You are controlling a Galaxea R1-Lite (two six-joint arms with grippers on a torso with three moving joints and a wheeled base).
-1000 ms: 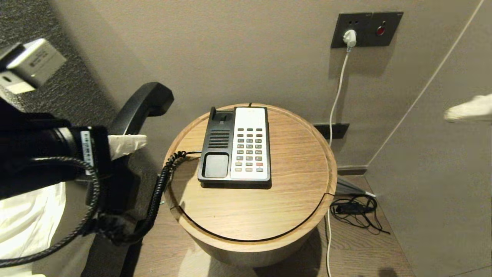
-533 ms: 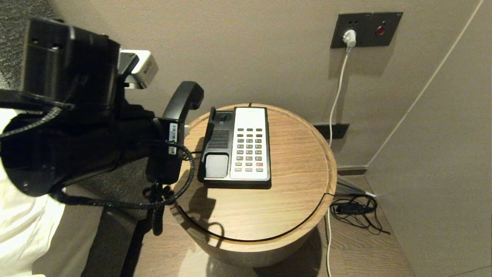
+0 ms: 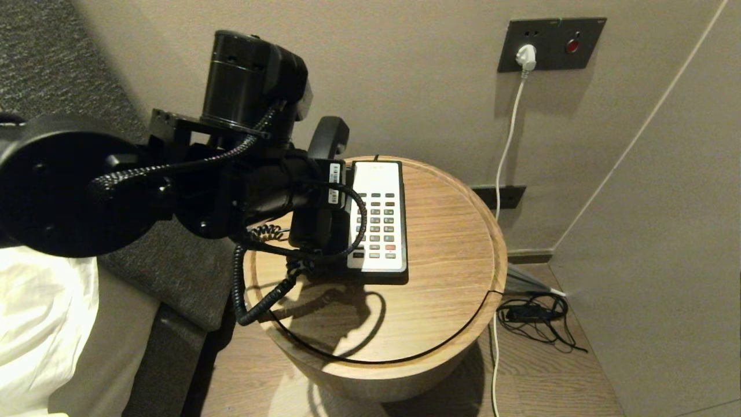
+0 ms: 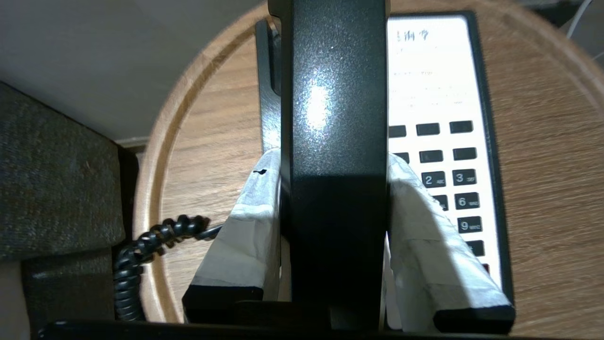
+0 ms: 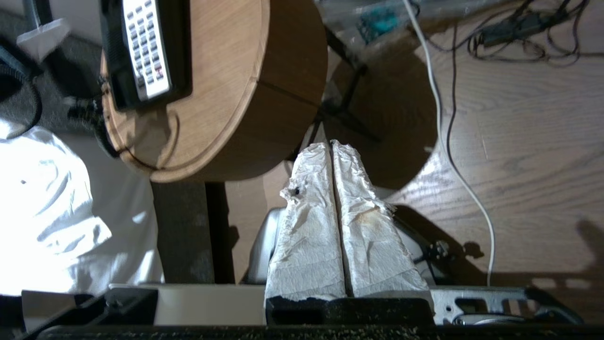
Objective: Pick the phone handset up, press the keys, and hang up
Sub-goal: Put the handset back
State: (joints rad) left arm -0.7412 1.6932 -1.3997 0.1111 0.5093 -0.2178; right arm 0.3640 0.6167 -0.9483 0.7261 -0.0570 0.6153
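Next, the left gripper releases the black handset on the desk phone's black cradle (image 3: pixel 332 211) (image 4: pixel 329 164), lengthwise next to the white keypad.
A black and white desk phone (image 3: pixel 379 217) sits on a round wooden table (image 3: pixel 440 301). My left gripper (image 4: pixel 332 158) is shut on the black handset (image 3: pixel 327 136) and holds it lengthwise over the phone's black cradle side, left of the keypad (image 4: pixel 441 174). The handset (image 4: pixel 332 141) fills the middle of the left wrist view, with a white-wrapped finger on each side. The coiled cord (image 3: pixel 255 289) hangs off the table's left edge. My right gripper (image 5: pixel 332 146) is shut and empty, low beside the table over the floor, out of the head view.
A wall socket (image 3: pixel 550 43) with a white plug and cable (image 3: pixel 506 145) is behind the table. A tangle of black cable (image 3: pixel 535 315) lies on the floor at the right. A bed with white linen (image 3: pixel 40 324) is at the left.
My left arm has swung right with the handset, from beside the table to over the phone's cradle. The coiled cord followed onto the table edge. The right gripper left the head view.
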